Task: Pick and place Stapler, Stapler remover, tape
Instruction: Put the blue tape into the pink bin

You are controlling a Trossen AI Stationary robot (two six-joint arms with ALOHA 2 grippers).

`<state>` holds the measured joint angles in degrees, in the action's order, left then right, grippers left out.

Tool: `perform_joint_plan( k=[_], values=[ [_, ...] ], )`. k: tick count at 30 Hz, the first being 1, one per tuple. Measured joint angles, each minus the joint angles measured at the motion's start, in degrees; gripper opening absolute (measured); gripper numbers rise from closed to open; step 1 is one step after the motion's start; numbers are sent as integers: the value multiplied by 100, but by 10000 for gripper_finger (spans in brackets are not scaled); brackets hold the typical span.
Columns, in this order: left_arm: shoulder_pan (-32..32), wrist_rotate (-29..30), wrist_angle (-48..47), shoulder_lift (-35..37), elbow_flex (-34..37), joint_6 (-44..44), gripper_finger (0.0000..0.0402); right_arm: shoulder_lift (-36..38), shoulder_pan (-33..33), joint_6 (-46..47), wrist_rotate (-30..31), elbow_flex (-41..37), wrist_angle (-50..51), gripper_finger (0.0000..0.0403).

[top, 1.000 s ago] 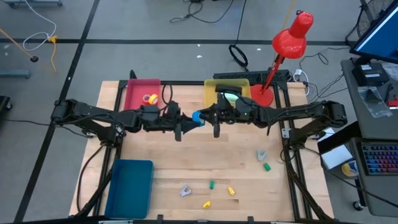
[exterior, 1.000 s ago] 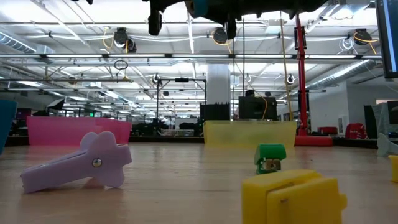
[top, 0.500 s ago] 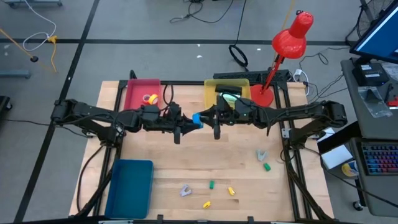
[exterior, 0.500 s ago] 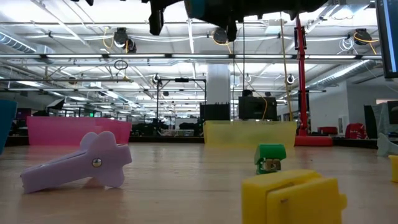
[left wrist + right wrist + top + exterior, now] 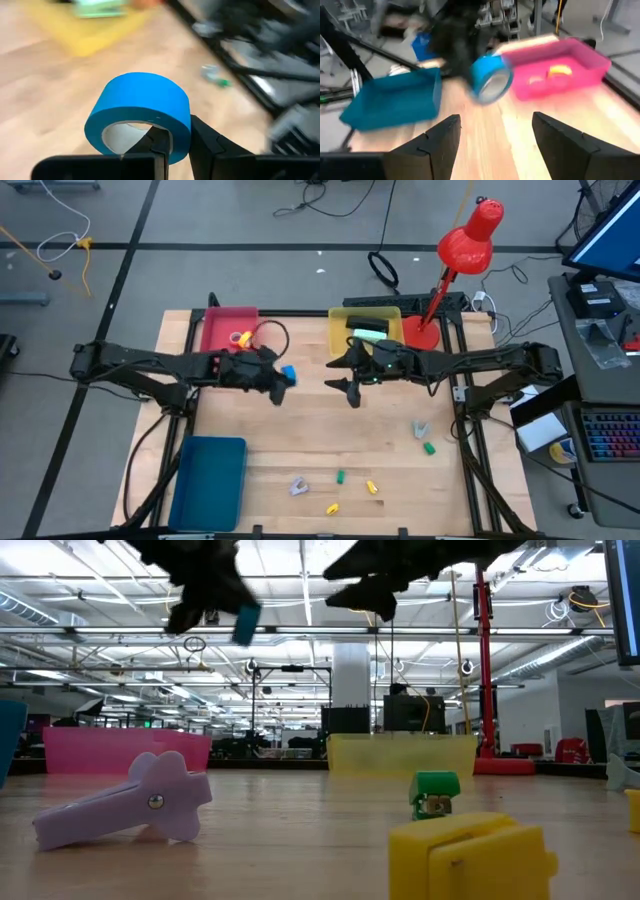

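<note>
My left gripper is going to release the blue tape roll in the pink tray (image 5: pixel 226 352), so that it ends up beside the yellow tape roll.
My left gripper (image 5: pixel 281 380) is shut on a blue tape roll (image 5: pixel 140 112), high over the table's middle. My right gripper (image 5: pixel 495 135) stands open just to the right of it (image 5: pixel 343 388), holding nothing. The pink tray (image 5: pixel 215 338) at the far left holds a yellow tape roll (image 5: pixel 243 338). A light green stapler (image 5: pixel 368 333) lies in the yellow tray (image 5: pixel 340 340). A purple stapler remover (image 5: pixel 125 802) lies flat on the table near the front edge, and a grey one (image 5: pixel 421 428) lies to the right. My left gripper pinches the blue roll's wall (image 5: pixel 176 131), one finger (image 5: pixel 155 145) inside the ring and one (image 5: pixel 207 145) outside. The fingers slant downward from the table's left. The roll is lifted clear and sticks out past the fingertips with its hole facing sideways.
A blue tray (image 5: pixel 210 480) sits at the near left. Small green (image 5: pixel 428 448) and yellow (image 5: pixel 371 487) blocks lie scattered near the front. A red lamp (image 5: pixel 465 240) stands at the far right corner. Bare wood lies below both grippers.
Both grippers met at the blue roll a second ago. My right gripper has opened and let go of it. My left gripper has drawn away toward the table's left with the roll and tipped downward. My right gripper has tipped down a little.
</note>
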<state>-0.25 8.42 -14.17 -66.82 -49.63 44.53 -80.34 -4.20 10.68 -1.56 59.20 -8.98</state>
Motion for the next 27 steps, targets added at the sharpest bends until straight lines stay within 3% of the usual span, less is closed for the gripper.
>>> perform_joint_plan(
  k=[5,8,11,21,27],
  values=[
    [560,1176,-2713,563,-13,1263,41,158,-72,0,19,-2,215,240],
    [1120,1509,-4271,732,9,1938,41,214,-128,4,21,-2,165,234],
    [1830,1502,-4884,748,5,1996,41,241,-178,0,20,-9,224,230],
    [3971,739,-4253,-233,44,99,41,248,-252,15,22,-9,200,227],
    [4814,51,-3949,-1071,45,-515,41,248,-252,16,19,-9,248,228]
  ],
)
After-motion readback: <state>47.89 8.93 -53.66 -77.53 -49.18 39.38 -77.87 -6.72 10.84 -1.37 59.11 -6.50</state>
